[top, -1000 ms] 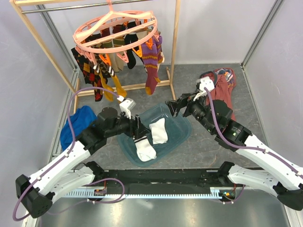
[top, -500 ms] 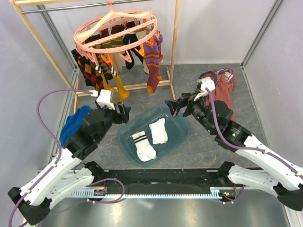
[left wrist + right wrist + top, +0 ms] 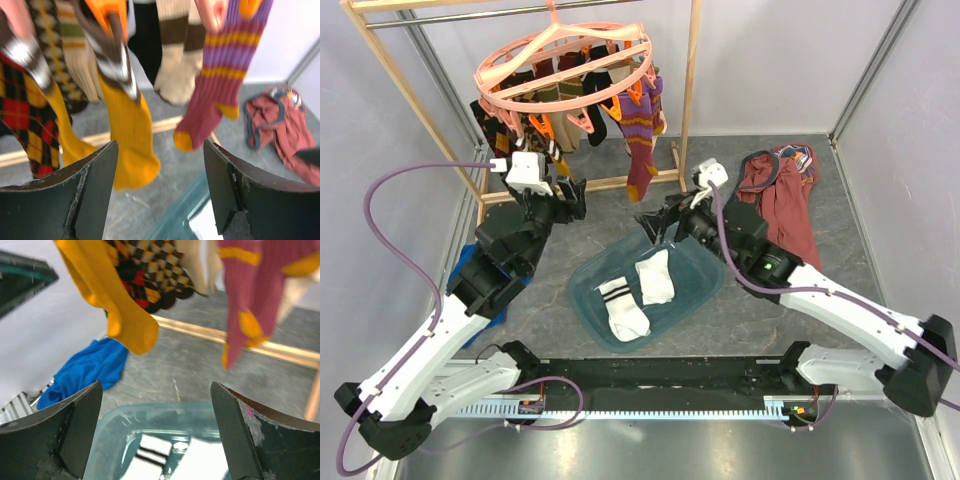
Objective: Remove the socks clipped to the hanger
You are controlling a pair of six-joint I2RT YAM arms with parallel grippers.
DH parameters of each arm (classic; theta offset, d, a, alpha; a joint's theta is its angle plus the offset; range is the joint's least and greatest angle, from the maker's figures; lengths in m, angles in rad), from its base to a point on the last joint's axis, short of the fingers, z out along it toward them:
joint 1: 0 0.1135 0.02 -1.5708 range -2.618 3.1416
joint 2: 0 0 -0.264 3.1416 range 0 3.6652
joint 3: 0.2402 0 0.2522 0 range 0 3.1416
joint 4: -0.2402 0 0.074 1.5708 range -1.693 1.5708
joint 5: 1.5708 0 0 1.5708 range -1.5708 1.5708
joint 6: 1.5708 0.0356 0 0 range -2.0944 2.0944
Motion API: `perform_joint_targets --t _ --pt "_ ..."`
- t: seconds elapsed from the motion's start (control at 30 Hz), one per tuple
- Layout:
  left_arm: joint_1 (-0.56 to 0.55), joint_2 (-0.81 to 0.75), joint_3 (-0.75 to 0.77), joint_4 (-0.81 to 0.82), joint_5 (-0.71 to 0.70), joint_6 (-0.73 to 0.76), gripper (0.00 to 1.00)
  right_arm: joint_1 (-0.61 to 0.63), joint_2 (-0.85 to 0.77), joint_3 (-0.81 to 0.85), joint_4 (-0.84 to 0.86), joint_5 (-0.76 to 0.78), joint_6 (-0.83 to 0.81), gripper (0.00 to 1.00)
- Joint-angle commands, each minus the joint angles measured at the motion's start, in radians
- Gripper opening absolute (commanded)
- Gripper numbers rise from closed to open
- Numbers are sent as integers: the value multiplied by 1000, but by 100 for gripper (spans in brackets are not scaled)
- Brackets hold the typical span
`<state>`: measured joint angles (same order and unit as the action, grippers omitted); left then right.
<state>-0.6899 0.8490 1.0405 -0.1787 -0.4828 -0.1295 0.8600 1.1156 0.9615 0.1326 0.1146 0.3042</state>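
Observation:
The robot's right gripper needs to close on the foot of the mustard sock (image 3: 562, 168) (image 3: 129, 326), the lower end that hangs below the salmon-pink ring hanger.
The salmon-pink ring hanger (image 3: 565, 62) hangs from the wooden rack with several socks clipped on. Among them are argyle (image 3: 505, 150), mustard (image 3: 566, 176) and purple striped (image 3: 642, 150) socks. My left gripper (image 3: 574, 202) is open and empty, just below and in front of them. Its wrist view shows the mustard sock (image 3: 131, 130), purple striped sock (image 3: 220, 85), argyle sock (image 3: 25, 120) and beige sock (image 3: 175, 75) beyond the open gripper (image 3: 160, 190). My right gripper (image 3: 655, 228) is open and empty over the bin's far edge. Its own view (image 3: 157, 430) shows mustard (image 3: 125, 315) and purple (image 3: 250, 300) socks ahead.
A teal bin (image 3: 705, 290) holds a white striped sock (image 3: 620, 305) and a white sock (image 3: 656, 277). A blue cloth (image 3: 472, 270) lies at the left and a maroon garment (image 3: 785, 195) at the right. The wooden rack's base bar (image 3: 610, 183) runs below the hanger.
My left arm has swung from over the bin up and left toward the hanging socks. My right arm has moved left toward the hanger. The hanger has swayed a little.

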Motion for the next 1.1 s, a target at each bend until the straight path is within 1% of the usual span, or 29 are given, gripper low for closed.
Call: perform_joint_targets --t 0.0,0.2,0.23,0.27,0.3,0.33,0.4,0.43,0.47,0.53,0.6,0.63,0.7,0.8,0.9,0.93,0.97,1.0,1.07 --pt "0 36 69 64 -97 82 75 16 114 35 231 -110 -51 96" --pt "1 94 99 85 -149 88 72 80 269 120 358 -98 -135 96" --pt "4 104 104 85 -151 85 70 91 286 128 389 -89 -157 96" --pt "6 114 113 79 -145 82 66 97 305 147 401 -66 -168 96" --pt "6 119 116 76 -139 71 59 97 341 155 412 -55 -175 96" --pt "6 116 118 73 -126 65 44 99 360 164 439 -44 -188 96" --pt "6 95 115 62 -68 42 34 99 406 177 473 -21 -197 96" --pt "7 84 112 59 -42 36 27 99 420 183 501 -17 -200 97" --pt "7 64 110 50 1 31 24 99 446 195 510 -16 -203 97" --pt "7 45 110 39 33 21 17 99 469 212 524 -29 -205 97" --pt "7 22 108 19 67 5 13 99 503 241 524 -29 -203 97" --pt "7 16 110 9 78 -1 8 99 512 252 522 -33 -201 97" --pt "7 2 113 -11 107 -24 3 99 536 281 524 -76 -191 96" --pt "7 -10 118 -28 135 -42 2 97 576 336 503 -101 -188 93" --pt "7 -18 128 -57 128 -53 2 100 616 387 477 -67 -197 85" --pt "7 -24 128 -71 122 -55 5 99 625 394 475 -55 -200 74" --pt "7 -28 131 -77 106 -53 8 99 641 410 476 -52 -200 67" --pt "7 -31 135 -84 95 -52 19 99 647 417 473 -49 -198 47" --pt "7 -30 154 -99 66 -42 32 99 664 439 467 -53 -189 30"
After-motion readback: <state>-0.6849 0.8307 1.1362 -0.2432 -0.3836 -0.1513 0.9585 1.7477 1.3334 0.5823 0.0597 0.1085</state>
